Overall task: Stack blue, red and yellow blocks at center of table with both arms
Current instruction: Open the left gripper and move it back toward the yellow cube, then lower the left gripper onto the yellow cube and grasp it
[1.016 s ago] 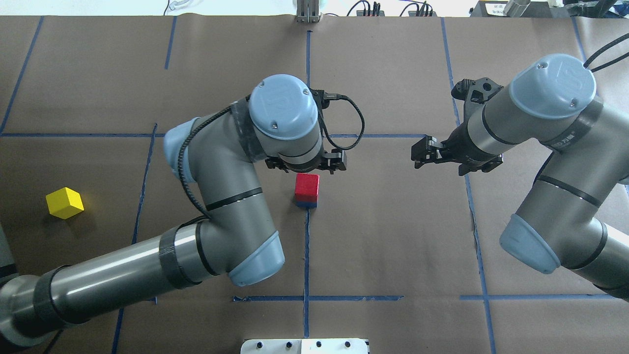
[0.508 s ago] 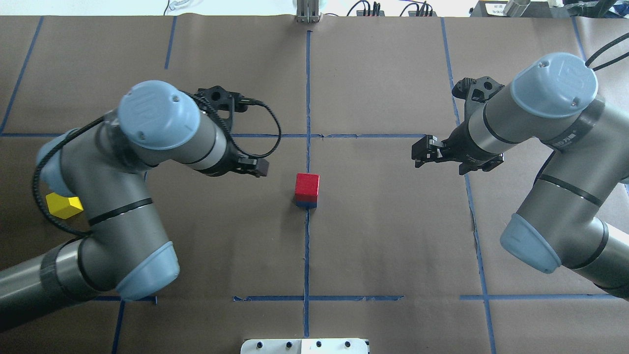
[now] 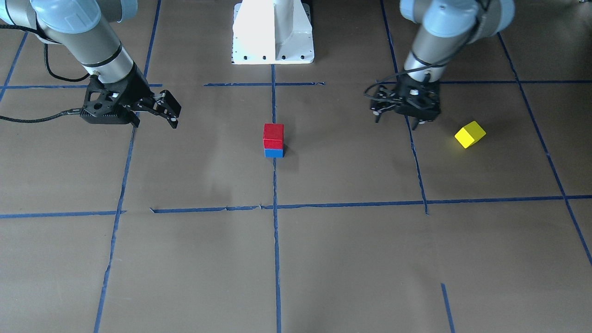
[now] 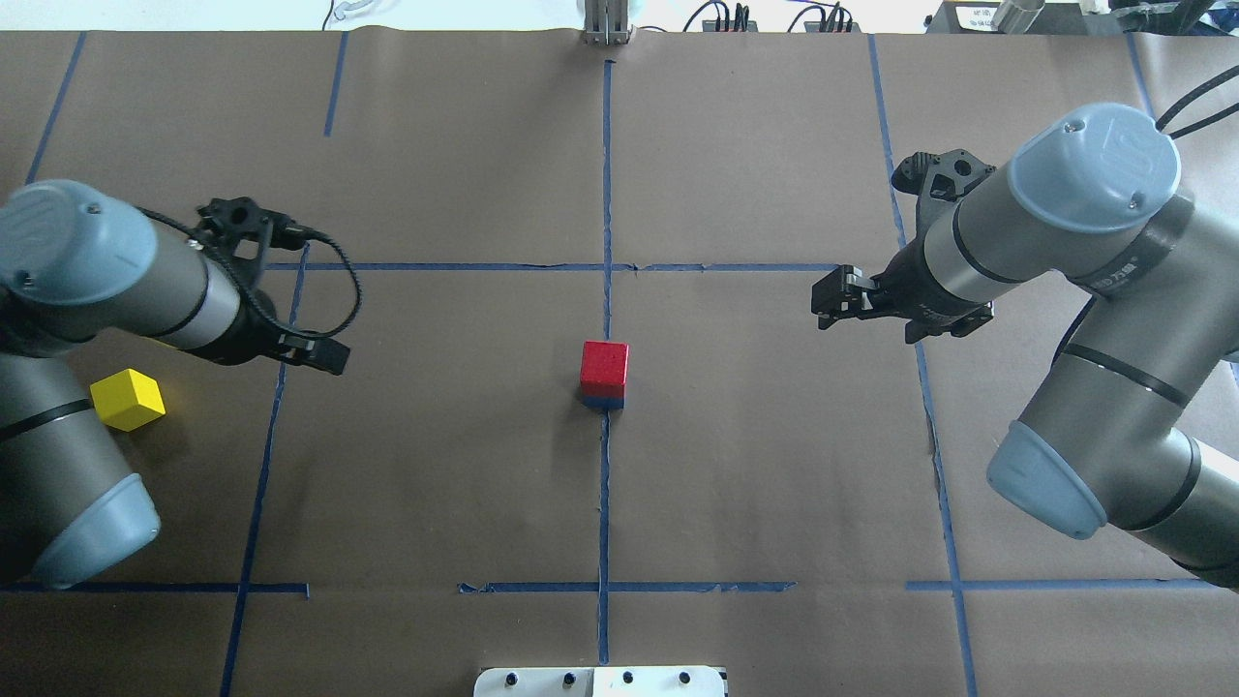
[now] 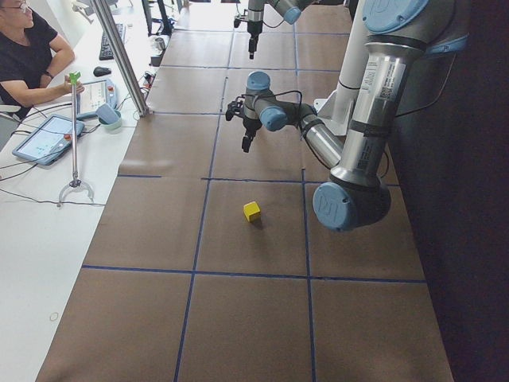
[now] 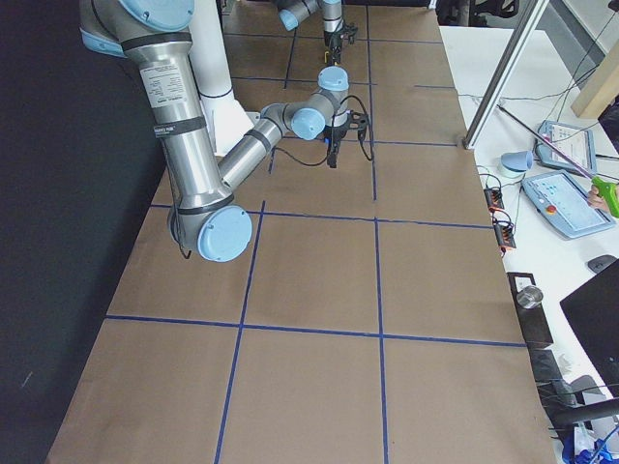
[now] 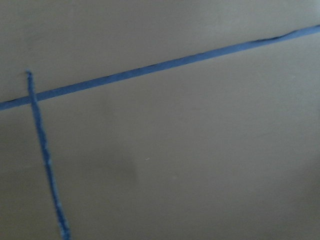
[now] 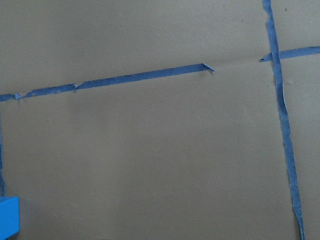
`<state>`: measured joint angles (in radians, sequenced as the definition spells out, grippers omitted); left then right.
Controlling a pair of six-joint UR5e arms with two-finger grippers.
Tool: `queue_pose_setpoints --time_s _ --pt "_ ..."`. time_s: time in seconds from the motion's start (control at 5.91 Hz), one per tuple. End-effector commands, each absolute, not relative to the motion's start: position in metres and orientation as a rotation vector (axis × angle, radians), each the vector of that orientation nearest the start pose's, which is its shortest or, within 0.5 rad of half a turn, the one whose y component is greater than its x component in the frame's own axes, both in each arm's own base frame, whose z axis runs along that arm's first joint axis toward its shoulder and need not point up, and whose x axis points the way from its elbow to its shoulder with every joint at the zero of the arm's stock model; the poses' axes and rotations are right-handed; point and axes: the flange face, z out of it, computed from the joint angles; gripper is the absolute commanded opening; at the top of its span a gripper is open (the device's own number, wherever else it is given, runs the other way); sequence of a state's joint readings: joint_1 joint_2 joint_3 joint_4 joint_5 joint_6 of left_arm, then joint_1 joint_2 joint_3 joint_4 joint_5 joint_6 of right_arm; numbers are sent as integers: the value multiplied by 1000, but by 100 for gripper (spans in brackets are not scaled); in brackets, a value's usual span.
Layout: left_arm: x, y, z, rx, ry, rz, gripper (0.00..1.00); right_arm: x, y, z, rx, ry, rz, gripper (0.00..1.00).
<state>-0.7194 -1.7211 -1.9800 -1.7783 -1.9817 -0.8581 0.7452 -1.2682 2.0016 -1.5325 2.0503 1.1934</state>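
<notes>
The robot's left gripper will next move to the opposite sides of the yellow block (image 3: 470,134) and close there, because this block is still off the stack.
At the table's centre the red block (image 4: 605,365) sits on the blue block (image 4: 603,398), shown in the front view as red block (image 3: 273,136) on blue block (image 3: 274,153). No gripper touches this stack. The yellow block (image 4: 127,399) lies alone on the table at the far left, also visible as yellow block (image 3: 470,134). My left gripper (image 3: 397,121) hangs open and empty, fingers down, between the stack and the yellow block. My right gripper (image 4: 820,307) is open and empty, hovering well to the right of the stack. A corner of the blue block (image 8: 7,217) shows in the right wrist view.
The white pedestal (image 3: 273,32) stands at the robot's edge of the table. A metal post (image 4: 607,24) rises at the far edge. A person (image 5: 24,48) sits at a side desk with tablets beyond the table's far edge. Blue tape lines (image 7: 150,70) cross the brown paper.
My left arm has swung left, away from the red-on-blue stack and towards the yellow block. The right arm and the blocks have not moved.
</notes>
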Motion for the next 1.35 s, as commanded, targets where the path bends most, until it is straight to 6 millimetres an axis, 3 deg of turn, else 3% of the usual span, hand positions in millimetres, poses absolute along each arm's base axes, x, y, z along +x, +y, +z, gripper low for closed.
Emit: queue_pose_setpoints --time_s 0.0,0.17,0.34,0.51,0.68,0.85,1.19 --pt "292 -407 443 65 800 -75 100 -347 -438 301 17 -881 158 100" --pt "264 -409 468 47 764 -131 100 -348 -439 301 17 -879 159 100" --pt "255 -415 497 -15 723 -256 100 -348 -438 301 16 -879 158 100" --pt "254 -412 510 -36 764 -328 100 -348 -437 299 18 -882 157 100" --pt "249 -404 558 -24 838 -364 100 -348 -438 298 18 -883 158 100" --pt "253 -401 564 -66 896 -394 100 -348 -438 298 19 -884 158 100" --pt "239 -398 565 -128 924 -397 100 -346 -437 295 22 -889 157 100"
